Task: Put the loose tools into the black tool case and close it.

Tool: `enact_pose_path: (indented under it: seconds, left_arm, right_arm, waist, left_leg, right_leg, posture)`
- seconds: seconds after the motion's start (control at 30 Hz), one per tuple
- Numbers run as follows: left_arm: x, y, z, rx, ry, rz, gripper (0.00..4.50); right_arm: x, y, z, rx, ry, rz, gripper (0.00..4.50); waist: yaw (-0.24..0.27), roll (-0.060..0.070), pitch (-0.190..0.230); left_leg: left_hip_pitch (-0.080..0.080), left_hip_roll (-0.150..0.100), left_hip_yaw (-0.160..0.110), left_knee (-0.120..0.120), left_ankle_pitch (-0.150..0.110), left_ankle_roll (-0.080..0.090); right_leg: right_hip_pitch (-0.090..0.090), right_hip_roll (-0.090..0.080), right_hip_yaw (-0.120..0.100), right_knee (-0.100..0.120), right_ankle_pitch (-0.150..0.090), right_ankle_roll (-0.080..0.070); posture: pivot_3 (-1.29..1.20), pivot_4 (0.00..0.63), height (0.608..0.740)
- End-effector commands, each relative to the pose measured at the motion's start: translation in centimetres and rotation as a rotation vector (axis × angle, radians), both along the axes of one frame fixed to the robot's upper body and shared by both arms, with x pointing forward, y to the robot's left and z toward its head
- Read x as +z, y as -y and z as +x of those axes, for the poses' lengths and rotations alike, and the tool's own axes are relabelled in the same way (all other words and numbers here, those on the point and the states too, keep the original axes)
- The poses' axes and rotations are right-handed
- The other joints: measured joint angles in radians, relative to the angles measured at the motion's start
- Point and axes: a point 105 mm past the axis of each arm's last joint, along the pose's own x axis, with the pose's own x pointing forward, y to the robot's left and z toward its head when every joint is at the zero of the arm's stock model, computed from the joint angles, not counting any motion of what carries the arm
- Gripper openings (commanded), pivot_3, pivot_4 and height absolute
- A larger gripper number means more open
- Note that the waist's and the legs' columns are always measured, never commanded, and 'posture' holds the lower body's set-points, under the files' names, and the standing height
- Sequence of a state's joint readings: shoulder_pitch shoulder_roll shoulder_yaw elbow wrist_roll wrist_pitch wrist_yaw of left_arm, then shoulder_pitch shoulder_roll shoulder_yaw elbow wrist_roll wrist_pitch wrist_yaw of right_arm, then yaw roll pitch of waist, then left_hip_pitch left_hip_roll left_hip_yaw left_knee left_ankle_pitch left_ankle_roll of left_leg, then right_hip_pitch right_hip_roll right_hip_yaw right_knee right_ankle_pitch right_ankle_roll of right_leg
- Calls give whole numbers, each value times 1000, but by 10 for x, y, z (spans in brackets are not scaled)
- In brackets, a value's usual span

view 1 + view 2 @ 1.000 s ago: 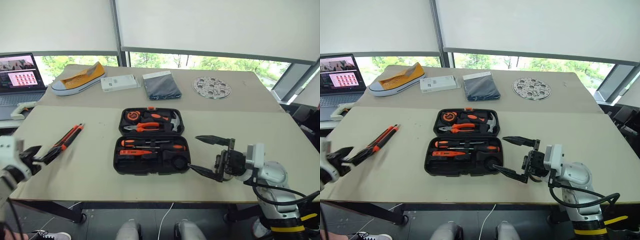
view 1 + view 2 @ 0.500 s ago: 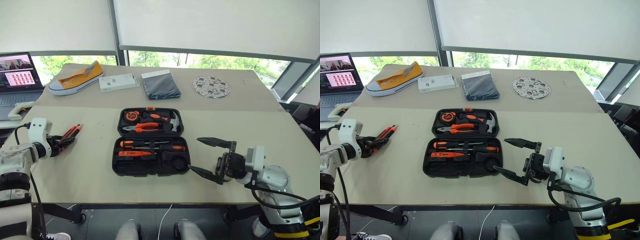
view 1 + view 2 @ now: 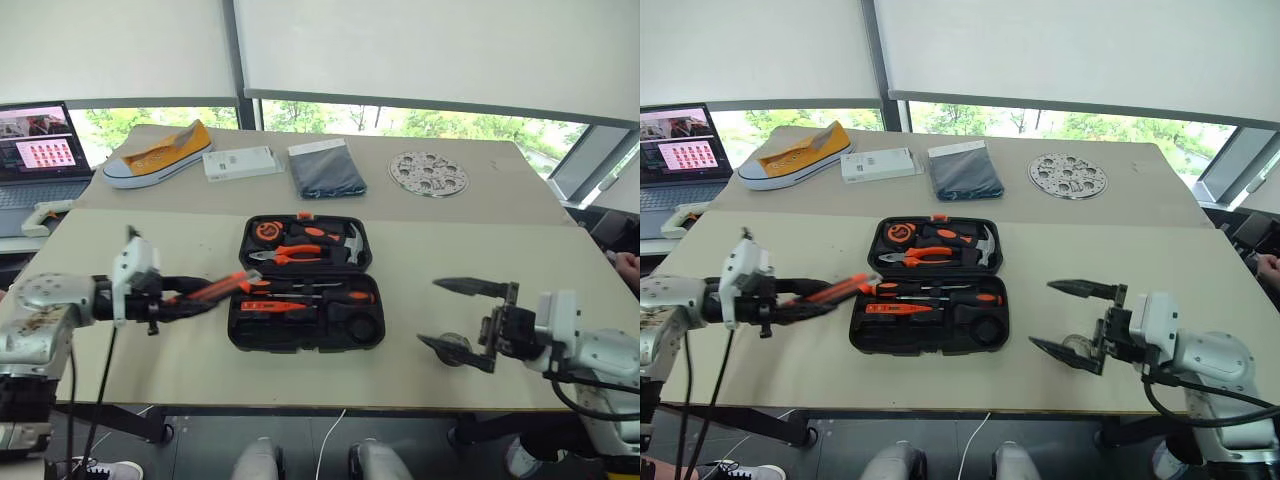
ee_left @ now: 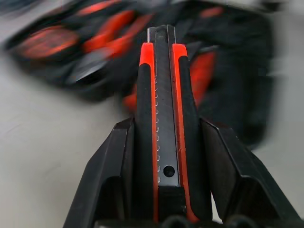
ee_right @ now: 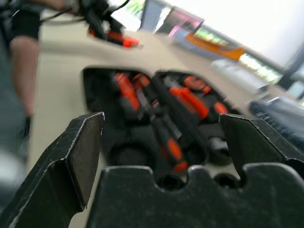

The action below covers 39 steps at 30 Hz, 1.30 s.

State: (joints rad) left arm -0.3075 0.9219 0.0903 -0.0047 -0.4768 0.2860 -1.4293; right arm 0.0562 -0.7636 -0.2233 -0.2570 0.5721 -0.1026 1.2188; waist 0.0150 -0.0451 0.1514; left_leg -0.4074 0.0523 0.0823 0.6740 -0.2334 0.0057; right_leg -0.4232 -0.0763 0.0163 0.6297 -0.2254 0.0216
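Observation:
My left gripper is going to put the utility knife down between the slim orange screwdriver and the case's near rim [image 3: 297, 333] [image 4: 239, 80], where I will leave it. The knife is now held above the table.
The black tool case [image 3: 236, 330] lies open in the middle of the table. Its far half holds pliers, a hammer and a tape measure. Two black-and-orange screwdrivers [image 3: 320, 293] and a slim orange one [image 3: 270, 307] lie in its near half. My left gripper [image 3: 195, 300] is shut on the orange-and-black utility knife [image 3: 225, 284] and holds it above the table. The knife's tip reaches the case's left edge. My right gripper [image 3: 430, 312] hangs open to the right of the case, pointing at it. A small grey round thing, perhaps the tape roll [image 3: 453, 347], lies by its nearer finger.
Across the far table stand a yellow shoe [image 3: 158, 155], a white box [image 3: 238, 162], a dark folded cloth [image 3: 325, 168] and a round perforated disc [image 3: 428, 172]. A laptop [image 3: 35, 155] sits at the far left, with a white device [image 3: 45, 212] before it.
My left gripper has shut on the utility knife, lifted it off the table's left side and swung it right to the case. My right gripper has drawn back to the right, still open.

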Motion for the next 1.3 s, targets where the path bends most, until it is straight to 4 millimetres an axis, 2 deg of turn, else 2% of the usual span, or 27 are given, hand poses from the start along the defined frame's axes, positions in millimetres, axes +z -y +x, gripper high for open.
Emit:
enact_pose_path:
  seconds: [0.03, 0.17, 0.3, 0.53, 0.73, 0.83, 0.9, 0.93, 1.03, 1.1, 1.23, 1.3]
  left_arm:
    - [-2, 35, -17, -194, 10, 84, 1608]
    - [-22, 60, 1, -157, 44, 184, 1608]
    - [-39, 68, 18, -119, 82, 258, 1608]
    - [-38, 89, 24, -151, 108, 257, 1608]
    - [-46, 95, 21, -168, 67, 244, 1608]
    - [-52, 92, 20, -167, 42, 277, 1608]
    - [-50, 95, 20, -169, 47, 240, 2632]
    - [-46, 98, 21, -172, 69, 203, 2752]
    - [-35, 104, 20, -193, 108, 105, 3890]
    - [-33, 102, 22, -183, 98, 77, 4442]
    - [-24, 97, 27, -142, 84, -49, 4442]
    - [-23, 97, 28, -144, 103, -83, 3892]
  right_arm:
    - [5, 8, 1, -20, 10, 16, 4500]
    - [2, 9, 3, -43, -4, 27, 4500]
    - [0, 3, 0, -51, -16, 46, 4500]
    - [0, 2, -6, -87, -20, 65, 4500]
    - [-1, 0, -8, -103, -23, 72, 4500]
    - [-1, -1, -8, -109, -23, 75, 4500]
    - [-1, -1, -7, -110, -24, 76, 4500]
    - [-1, -1, -7, -111, -24, 77, 4500]
    - [-1, -1, -6, -112, -25, 79, 4500]
    - [-1, -2, -5, -112, -27, 87, 4500]
    - [7, -7, 1, -117, -26, 155, 4500]
    - [7, -8, 3, -114, -26, 158, 4500]
  waist:
    - [-2, 2, 0]
    - [-5, 4, 0]
    - [-5, 4, 0]
    - [-3, 4, 0]
    - [-3, 4, 0]
    - [-3, 4, 0]
    - [-3, 4, 0]
    - [-3, 4, 0]
    - [-2, 4, 0]
    - [-2, 4, 0]
    - [-8, 4, 0]
    - [-7, 4, 0]
  left_leg:
    - [1, 0, 0, 0, 0, 0]
    - [2, -1, 1, 3, 1, 1]
    - [1, -2, 0, 3, 3, 2]
    - [0, -2, 0, 3, 2, 2]
    - [0, -3, 0, 3, 2, 2]
    - [0, -3, 0, 3, 2, 2]
    - [0, -3, 0, 3, 2, 2]
    - [0, -3, 0, 3, 2, 2]
    - [0, -3, 0, 3, 2, 2]
    - [0, -3, 0, 3, 2, 2]
    - [0, -3, 0, 3, 2, 2]
    - [1, -3, -1, 3, 2, 2]
  right_leg:
    - [0, 0, 1, 0, 0, 0]
    - [1, 1, 4, 1, -4, 7]
    - [1, 2, 5, 1, -2, 10]
    - [0, 1, 6, 1, -1, 10]
    - [1, 1, 6, 1, -1, 11]
    - [1, 1, 6, 1, -1, 11]
    - [1, 1, 6, 0, -1, 11]
    - [1, 1, 6, 1, -1, 11]
    - [1, 1, 6, 0, -1, 11]
    - [1, 0, 6, 0, -1, 10]
    - [1, 1, 6, 1, 0, 8]
    - [1, 1, 6, 2, 0, 8]
  posture:
    - [0, 150, 740]
    - [0, 150, 740]
    - [0, 150, 740]
    - [0, 150, 740]
    - [0, 150, 740]
    - [0, 150, 740]
    - [0, 150, 740]
    - [0, 150, 740]
    - [0, 150, 740]
    - [0, 150, 740]
    - [0, 150, 740]
    - [0, 150, 740]
